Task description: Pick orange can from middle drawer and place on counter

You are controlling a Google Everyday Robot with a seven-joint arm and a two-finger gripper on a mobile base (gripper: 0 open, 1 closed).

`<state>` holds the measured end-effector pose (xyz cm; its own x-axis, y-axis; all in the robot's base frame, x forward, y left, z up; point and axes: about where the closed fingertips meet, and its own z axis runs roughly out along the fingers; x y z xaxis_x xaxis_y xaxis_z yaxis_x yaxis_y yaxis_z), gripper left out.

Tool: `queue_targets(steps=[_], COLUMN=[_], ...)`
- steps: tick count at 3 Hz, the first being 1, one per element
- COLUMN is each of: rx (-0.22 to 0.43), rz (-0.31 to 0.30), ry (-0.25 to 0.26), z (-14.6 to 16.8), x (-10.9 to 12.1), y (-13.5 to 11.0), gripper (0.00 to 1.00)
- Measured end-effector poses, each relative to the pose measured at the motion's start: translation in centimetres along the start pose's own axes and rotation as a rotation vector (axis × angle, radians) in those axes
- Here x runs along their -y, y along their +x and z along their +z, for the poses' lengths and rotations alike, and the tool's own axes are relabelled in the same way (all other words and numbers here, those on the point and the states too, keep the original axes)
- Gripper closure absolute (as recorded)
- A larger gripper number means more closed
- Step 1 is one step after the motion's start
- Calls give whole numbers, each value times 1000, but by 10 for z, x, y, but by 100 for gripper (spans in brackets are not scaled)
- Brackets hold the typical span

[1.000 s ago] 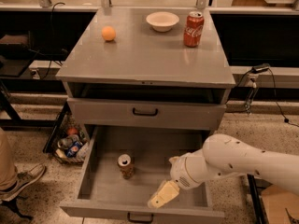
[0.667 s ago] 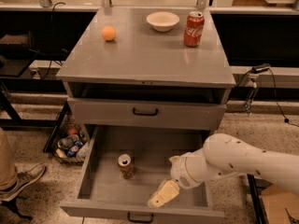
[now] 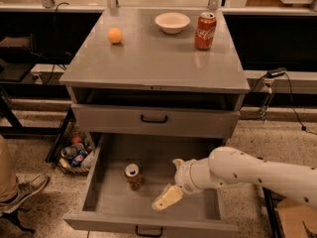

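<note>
Next, I move my gripper to the orange can in the open drawer and close it around the can's body point(image 3: 134, 180), just below its silver top.
The orange can point(image 3: 132, 176) stands upright in the open middle drawer point(image 3: 148, 217), left of its centre, silver top up. The drawer is pulled out, the middle one in the cabinet. My gripper point(image 3: 167, 198) hangs inside the drawer, to the right of the can and nearer the front, apart from it and holding nothing. The white arm point(image 3: 247, 171) reaches in from the right. The counter point(image 3: 153, 58) is the grey cabinet top above.
On the counter stand an orange ball point(image 3: 115, 35), a white bowl point(image 3: 172, 22) and a red Coca-Cola can point(image 3: 205, 30). A shut drawer point(image 3: 153, 119) sits above the open one. A basket of clutter point(image 3: 74, 152) and a person's shoe point(image 3: 22, 192) are at the left.
</note>
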<state>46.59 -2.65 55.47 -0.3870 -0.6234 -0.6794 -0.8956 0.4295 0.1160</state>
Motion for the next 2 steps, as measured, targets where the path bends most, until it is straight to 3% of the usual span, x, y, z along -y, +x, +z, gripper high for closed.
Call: queue_targets(steps=[1,2], rx=[60,72], rz=[-52,-62], ry=[26,25], z=[52,84], x=[34,46], y=[1,6], gripper=[0,0])
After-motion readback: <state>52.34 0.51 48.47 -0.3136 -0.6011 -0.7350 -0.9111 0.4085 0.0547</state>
